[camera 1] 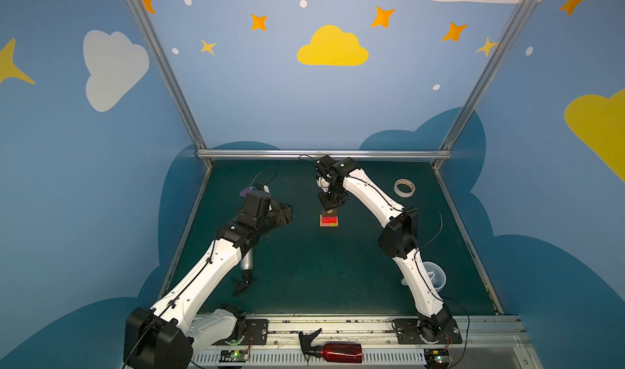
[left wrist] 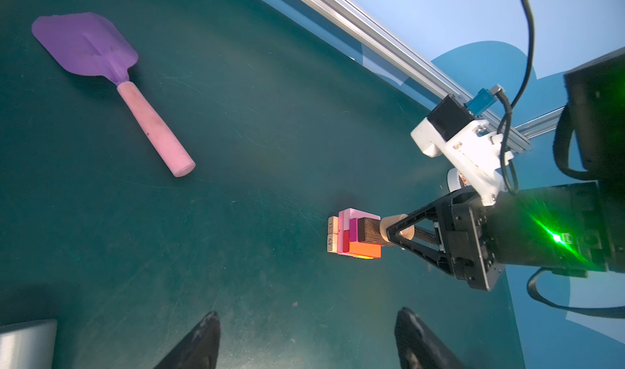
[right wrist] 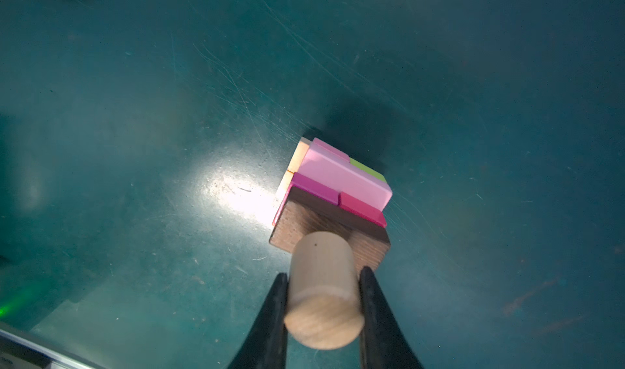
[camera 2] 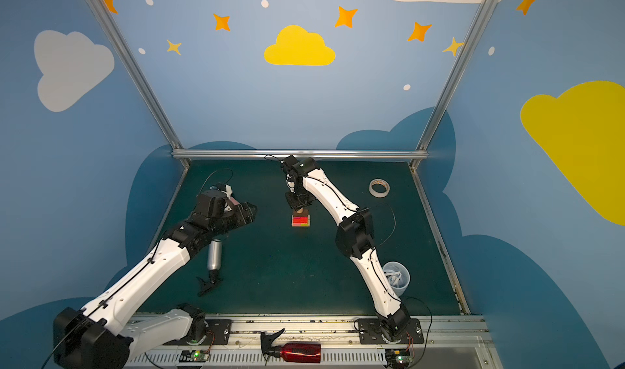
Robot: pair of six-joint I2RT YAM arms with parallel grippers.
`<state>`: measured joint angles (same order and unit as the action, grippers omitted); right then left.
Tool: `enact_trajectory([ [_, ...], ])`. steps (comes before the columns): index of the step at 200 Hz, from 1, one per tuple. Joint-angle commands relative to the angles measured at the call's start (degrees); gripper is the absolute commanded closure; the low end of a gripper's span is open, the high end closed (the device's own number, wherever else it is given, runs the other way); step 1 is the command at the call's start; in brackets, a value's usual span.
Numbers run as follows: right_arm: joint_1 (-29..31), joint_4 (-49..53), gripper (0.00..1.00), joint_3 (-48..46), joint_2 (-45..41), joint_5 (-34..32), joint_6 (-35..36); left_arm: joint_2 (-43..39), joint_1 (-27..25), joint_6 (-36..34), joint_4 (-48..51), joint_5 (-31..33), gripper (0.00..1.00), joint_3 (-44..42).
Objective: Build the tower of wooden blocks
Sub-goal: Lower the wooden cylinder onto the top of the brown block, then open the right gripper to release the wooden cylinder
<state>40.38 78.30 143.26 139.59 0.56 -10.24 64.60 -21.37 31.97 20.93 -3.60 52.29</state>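
Observation:
The short tan cylinder, now hanging straight above the tower, will be released upright by my right gripper on the middle of the dark brown block [camera 1: 329, 212] [right wrist: 329, 233].
The tower [camera 1: 329, 220] [camera 2: 300, 220] stands mid-table, with tan blocks at the base and pink, lime-green, red and magenta layers above. A dark brown block [right wrist: 304, 225] lies on top. My right gripper [right wrist: 323, 276] [camera 1: 329, 207] hangs straight above the tower, shut on the short tan cylinder [right wrist: 321, 282] [left wrist: 392, 227]. The cylinder's lower end meets the brown block. My left gripper [left wrist: 307, 316] [camera 1: 287, 213] is open and empty, off to the left of the tower and well apart from it.
A purple toy spatula [left wrist: 84, 46] with a pink handle lies far left. A white tape roll [camera 1: 404, 188] sits back right. A silver bottle [camera 2: 214, 255] lies under the left arm. A clear cup [camera 1: 434, 276] is near right. A red bottle [camera 1: 338, 352] lies on the front rail.

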Motion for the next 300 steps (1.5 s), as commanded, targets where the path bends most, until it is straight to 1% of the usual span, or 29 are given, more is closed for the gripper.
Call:
enact_trajectory([
  [1,0.14,1.55,1.00,1.49,1.46,0.35,-0.49,-1.20,0.26,-0.44,-0.67,-0.27,0.19,-0.85],
  [160,-0.04,1.78,1.00,1.47,2.00,-0.50,-0.61,-1.46,0.36,-0.47,-0.76,-0.36,0.19,-1.14],
  [198,-0.04,1.68,0.92,1.49,2.26,-0.56,-0.71,-1.43,0.32,-0.37,-0.85,-0.27,0.19,-1.14],
  [212,-0.04,1.74,0.91,1.49,2.27,-0.56,-0.70,-1.44,0.36,-0.44,-0.73,-0.27,0.19,-1.14],
  [230,-0.08,1.68,0.85,1.46,2.35,-0.56,-0.80,-1.49,0.34,-0.43,-0.79,-0.18,0.19,-1.14],
  [244,-0.11,1.73,0.77,1.49,2.30,-0.62,-0.92,-1.45,0.35,-0.48,-0.80,-0.18,0.19,-1.14],
  [261,-0.14,1.58,0.71,1.45,2.35,-0.64,-1.01,-1.46,0.31,-0.43,-0.80,-0.19,0.19,-1.09],
  [284,-0.13,1.00,0.57,1.49,2.27,-0.56,-1.26,-1.55,0.35,-0.48,-0.66,-0.02,0.19,-1.05],
  [300,-0.13,0.61,0.51,1.47,2.18,-0.54,-1.51,-1.70,0.33,-0.52,-0.56,-0.01,0.19,-1.05],
])
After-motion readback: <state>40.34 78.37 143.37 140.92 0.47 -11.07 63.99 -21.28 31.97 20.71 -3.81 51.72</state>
